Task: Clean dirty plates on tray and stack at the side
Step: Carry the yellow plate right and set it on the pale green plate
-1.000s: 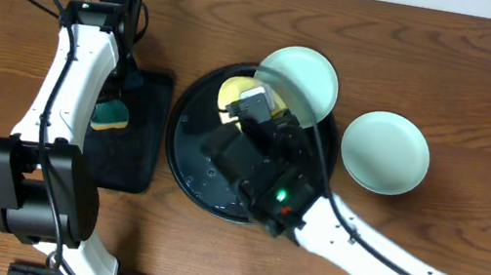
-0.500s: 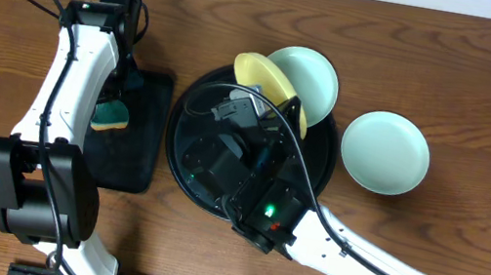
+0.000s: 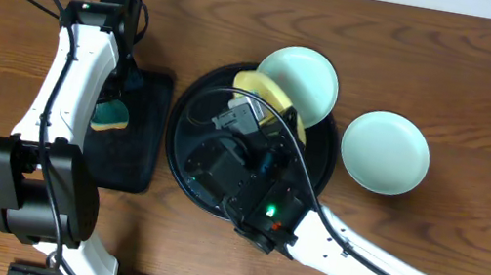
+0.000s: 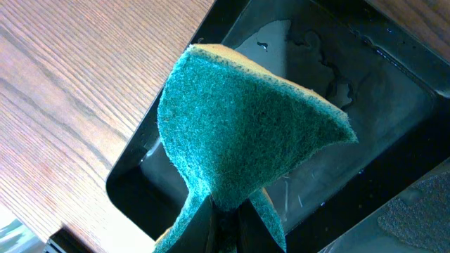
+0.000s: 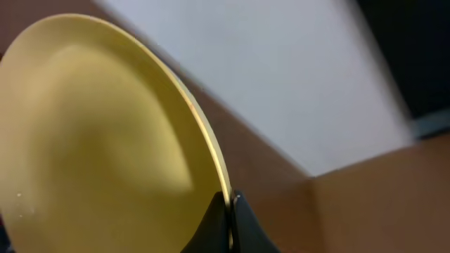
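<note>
I will release the pale yellow plate, now tilted over the black tray's back, from my right gripper on top of the mint plate (image 3: 385,152), which is lying flat on the table.
My right gripper (image 5: 230,205) is shut on the rim of the pale yellow plate (image 5: 91,140). It holds the plate tilted up on edge over the back of the round black tray (image 3: 186,148). From overhead the yellow plate (image 3: 270,97) leans just in front of a mint plate (image 3: 305,76) that rests across the tray's far rim. A second mint plate (image 3: 384,153) lies flat on the table to the right of the tray. My left gripper (image 4: 226,219) is shut on a green-and-yellow sponge (image 4: 246,119) above the rectangular tray.
The small rectangular black tray (image 3: 134,154) sits left of the round tray, wet, with the sponge (image 3: 111,117) hanging over it. The right arm's body (image 3: 347,243) crosses the round tray's front. Bare wooden table (image 3: 471,84) surrounds everything.
The right gripper has risen a little and turned slightly, keeping the yellow plate tilted over the tray. The left arm and sponge have not moved.
</note>
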You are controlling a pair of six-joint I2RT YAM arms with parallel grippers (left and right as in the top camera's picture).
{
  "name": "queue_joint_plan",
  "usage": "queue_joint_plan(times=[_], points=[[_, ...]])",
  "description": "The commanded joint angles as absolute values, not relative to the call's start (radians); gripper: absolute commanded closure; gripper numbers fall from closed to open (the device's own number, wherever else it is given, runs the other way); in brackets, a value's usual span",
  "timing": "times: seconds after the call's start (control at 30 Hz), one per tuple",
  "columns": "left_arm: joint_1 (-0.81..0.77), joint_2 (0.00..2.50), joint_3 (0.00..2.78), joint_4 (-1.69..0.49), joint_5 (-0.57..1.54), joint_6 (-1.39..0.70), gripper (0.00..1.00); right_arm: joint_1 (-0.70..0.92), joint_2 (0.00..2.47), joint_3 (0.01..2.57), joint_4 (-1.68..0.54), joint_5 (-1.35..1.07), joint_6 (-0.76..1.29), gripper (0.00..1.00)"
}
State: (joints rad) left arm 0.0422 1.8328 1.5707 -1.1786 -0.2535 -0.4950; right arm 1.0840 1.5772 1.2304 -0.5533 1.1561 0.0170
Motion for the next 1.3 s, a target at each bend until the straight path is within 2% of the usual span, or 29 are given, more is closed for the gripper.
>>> queue_joint_plan(times=[0.0,0.1,0.27,0.5,0.67,0.9,1.07,1.27], points=[[0.043,1.811,1.563,-1.185,-0.274,-0.503,0.92,1.042,1.551,1.245,-0.598,0.862,0.210,0.99],[0.043,1.811,1.563,-1.185,-0.274,-0.503,0.93,0.984,1.550,1.245,-0.619,0.643,0.281,0.99],[0.043,1.811,1.563,-1.185,-0.274,-0.503,0.93,0.870,1.517,1.251,-0.610,0.353,0.285,0.99],[0.043,1.811,1.563,-1.184,-0.274,-0.503,0.92,0.599,1.380,1.259,-0.613,0.035,0.288,0.99],[0.043,1.811,1.563,-1.183,-0.274,-0.503,0.93,0.343,1.306,1.259,-0.689,-0.016,0.399,0.99],[0.043,1.811,1.563,-1.184,-0.274,-0.503,0.93,0.020,1.334,1.251,-0.827,0.031,0.403,0.99],[0.043,1.811,1.563,-1.183,-0.274,-0.503,0.92,-0.107,1.431,1.228,-0.867,0.063,0.403,0.99],[0.043,1.811,1.563,-1.184,-0.274,-0.503,0.92,-0.140,1.596,1.218,-0.861,0.062,0.403,0.99]])
